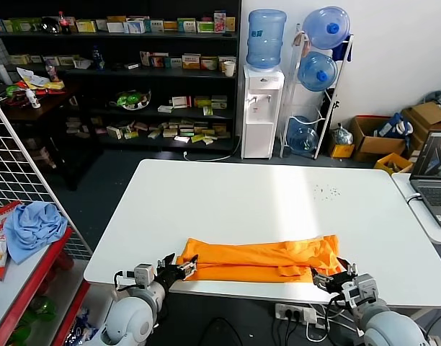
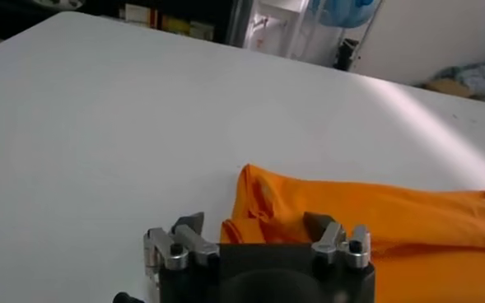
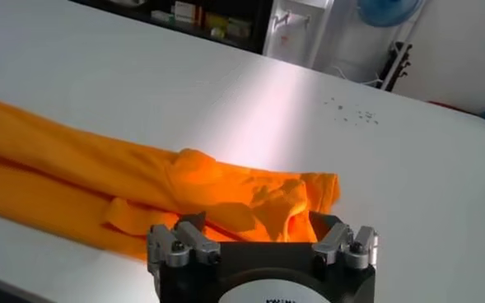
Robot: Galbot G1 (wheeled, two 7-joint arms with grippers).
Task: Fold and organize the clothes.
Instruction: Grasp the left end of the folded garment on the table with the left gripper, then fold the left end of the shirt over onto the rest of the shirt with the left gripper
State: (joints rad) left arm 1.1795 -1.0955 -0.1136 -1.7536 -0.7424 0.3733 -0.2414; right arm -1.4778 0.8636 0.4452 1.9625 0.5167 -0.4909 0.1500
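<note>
My left gripper should pull the orange T-shirt closer by its near end [image 1: 192, 249] before folding that end over, because the T-shirt's far end lies by my right gripper.
The orange T-shirt [image 1: 260, 261] lies folded into a long narrow band along the near edge of the white table [image 1: 256, 202]. My left gripper [image 1: 181, 269] is open at the shirt's left end, its fingers spread either side of the fabric corner [image 2: 254, 202]. My right gripper [image 1: 328, 280] is open at the shirt's right end, its fingers spread over the bunched fabric [image 3: 250, 198]. Neither gripper holds the cloth.
A laptop [image 1: 433, 176] sits on a side table at the right. A wire rack with a light blue cloth [image 1: 33, 227] stands at the left. Shelves, a water dispenser [image 1: 262, 108] and boxes stand behind the table.
</note>
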